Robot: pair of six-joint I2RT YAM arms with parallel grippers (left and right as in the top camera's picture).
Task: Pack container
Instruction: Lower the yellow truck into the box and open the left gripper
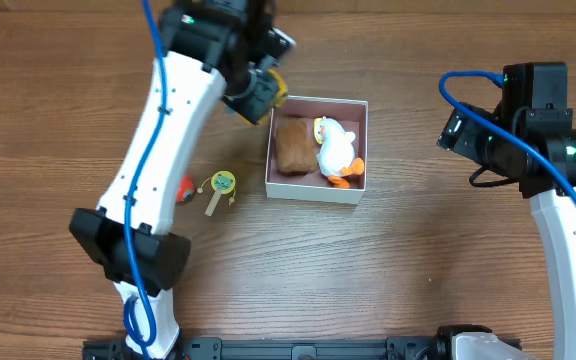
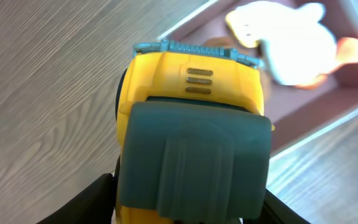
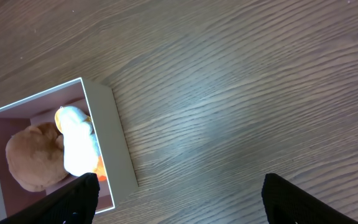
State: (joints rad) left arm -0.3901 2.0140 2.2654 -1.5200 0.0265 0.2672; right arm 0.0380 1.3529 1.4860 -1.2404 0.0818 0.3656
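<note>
Next, my left gripper releases the yellow and grey toy, now at the box's far corner, between the brown plush and the box's near side [image 1: 313, 173] [image 2: 279, 109].
The container [image 1: 313, 195] is a square white box with a pink inside at the table's middle. A brown plush [image 1: 292, 147] and a white duck plush [image 1: 336, 150] lie in it. My left gripper [image 1: 256, 92] is shut on a yellow and grey toy [image 1: 271, 86] at the box's far left corner. In the left wrist view the toy [image 2: 191, 93] fills the space between the fingers [image 2: 188, 202], with the box [image 2: 328, 127] and duck [image 2: 291, 43] beyond. My right gripper [image 1: 458, 130] is open and empty, right of the box. Its wrist view shows the fingers [image 3: 179, 199], the box [image 3: 118, 134] and the duck [image 3: 78, 146].
A small yellow round toy on a stick [image 1: 223, 184] lies on the table left of the box. A red-orange thing [image 1: 185, 188] lies beside it, partly hidden by the left arm. The table is brown wood.
</note>
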